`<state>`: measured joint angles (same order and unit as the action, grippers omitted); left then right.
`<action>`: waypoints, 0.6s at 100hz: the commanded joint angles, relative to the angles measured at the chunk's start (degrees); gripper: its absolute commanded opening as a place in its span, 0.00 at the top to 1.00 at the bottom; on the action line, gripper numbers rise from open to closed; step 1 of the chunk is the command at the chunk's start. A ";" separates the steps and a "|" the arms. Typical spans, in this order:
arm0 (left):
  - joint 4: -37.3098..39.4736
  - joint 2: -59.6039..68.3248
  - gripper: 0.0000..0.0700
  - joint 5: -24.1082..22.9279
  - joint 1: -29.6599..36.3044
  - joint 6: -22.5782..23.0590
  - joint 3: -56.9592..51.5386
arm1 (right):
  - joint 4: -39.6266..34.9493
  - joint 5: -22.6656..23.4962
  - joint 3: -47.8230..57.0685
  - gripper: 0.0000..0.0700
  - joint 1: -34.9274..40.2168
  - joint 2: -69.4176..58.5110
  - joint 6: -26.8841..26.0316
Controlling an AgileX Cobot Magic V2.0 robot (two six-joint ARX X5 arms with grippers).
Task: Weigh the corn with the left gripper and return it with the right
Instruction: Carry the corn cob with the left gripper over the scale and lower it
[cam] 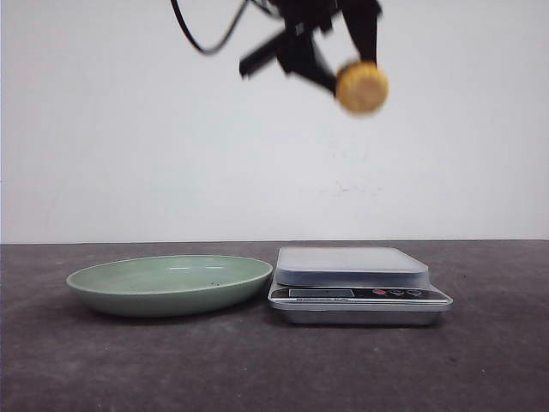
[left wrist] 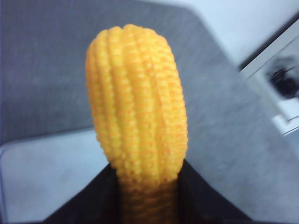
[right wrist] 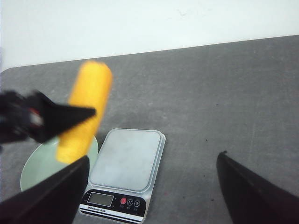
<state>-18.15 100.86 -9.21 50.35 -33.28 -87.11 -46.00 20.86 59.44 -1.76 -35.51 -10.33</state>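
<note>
My left gripper is going to release the corn that it holds, setting it on the middle of the silver kitchen scale's bare platform (cam: 348, 256) (left wrist: 112, 200).
The corn (cam: 361, 87), a stubby yellow cob with ribbed kernel rows, hangs high in the air above the silver kitchen scale (cam: 352, 268). My left gripper (cam: 341, 73) is shut on it. In the left wrist view the corn (left wrist: 138, 102) stands out from between the black fingers (left wrist: 205, 200). In the right wrist view the corn (right wrist: 86, 109) is held by the left gripper (right wrist: 70, 114) over the edge between the green dish (right wrist: 37, 165) and the scale (right wrist: 126, 158). My right gripper (right wrist: 152, 156) is open and empty, high above the scale.
The green dish (cam: 171, 283) lies empty on the dark grey table, just left of the scale. The scale's platform is bare. A white wall stands behind the table. A black cable (cam: 202, 34) hangs at the top.
</note>
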 commanded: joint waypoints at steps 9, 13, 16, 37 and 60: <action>-2.64 3.67 0.99 -4.68 0.57 0.26 -1.51 | 0.44 0.11 1.03 0.21 0.13 -0.24 -0.20; -3.21 4.37 0.99 -5.99 0.57 0.26 -1.51 | 0.44 0.13 1.03 0.21 0.15 -0.24 -0.20; -3.39 4.90 0.99 -6.51 0.57 0.26 -1.51 | 0.44 0.13 1.03 0.21 0.15 -0.24 -0.20; -3.13 7.34 0.99 -8.92 0.57 -0.48 -1.51 | 0.09 0.11 1.03 0.21 0.13 -0.24 -0.24; -1.40 9.88 0.99 -9.18 0.28 -0.44 -1.51 | -0.13 0.09 1.03 0.21 0.13 -0.24 -1.07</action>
<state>-20.62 108.86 -18.11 50.26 -33.67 -87.11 -46.30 20.86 59.44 -1.76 -35.51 -10.76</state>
